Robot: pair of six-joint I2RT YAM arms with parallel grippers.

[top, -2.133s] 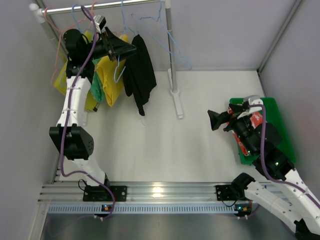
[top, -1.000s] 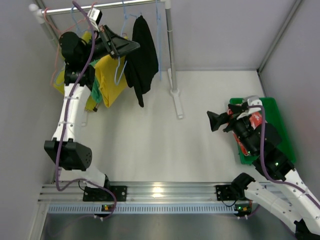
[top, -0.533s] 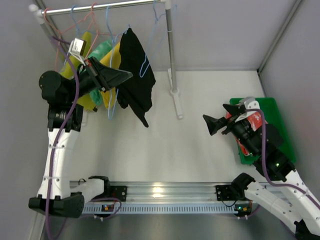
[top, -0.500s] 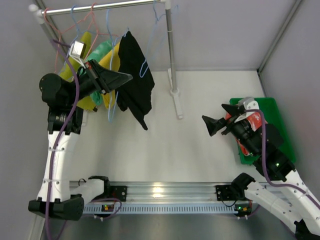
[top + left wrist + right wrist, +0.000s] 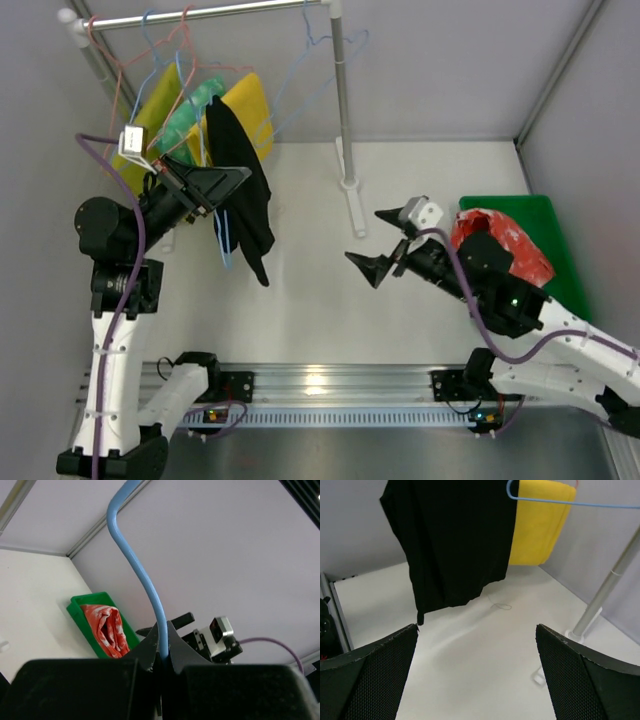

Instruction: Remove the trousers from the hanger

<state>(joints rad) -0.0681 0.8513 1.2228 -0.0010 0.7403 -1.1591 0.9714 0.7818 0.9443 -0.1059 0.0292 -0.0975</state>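
My right gripper is to close on the black trousers' lower end [image 5: 265, 236] [image 5: 470, 592], on the side toward the upright pole of the rack, below the blue hanger.
The black trousers [image 5: 240, 195] hang over a blue hanger [image 5: 224, 240], off the rail and above the table. My left gripper [image 5: 236, 178] is shut on the hanger's wire; the left wrist view shows the blue wire [image 5: 145, 575] pinched between the closed jaws. My right gripper [image 5: 374, 243] is open and empty at mid table, pointing left at the trousers, well apart from them. In the right wrist view the black trousers [image 5: 455, 540] hang ahead of the open gripper [image 5: 477, 645]. The red-orange trousers [image 5: 497, 238] lie in the green bin [image 5: 558, 262].
The clothes rack has a top rail [image 5: 200, 12], an upright pole [image 5: 343, 100] and a foot [image 5: 352, 200]. Yellow pairs [image 5: 250, 110] and a green pair [image 5: 185, 110] hang on it, with one empty blue hanger. Walls stand close on the left, back and right.
My left arm has drawn the hanger with the black trousers toward the near left, away from the rail. My right gripper has swung left from the green bin, leaving the red-orange trousers there.
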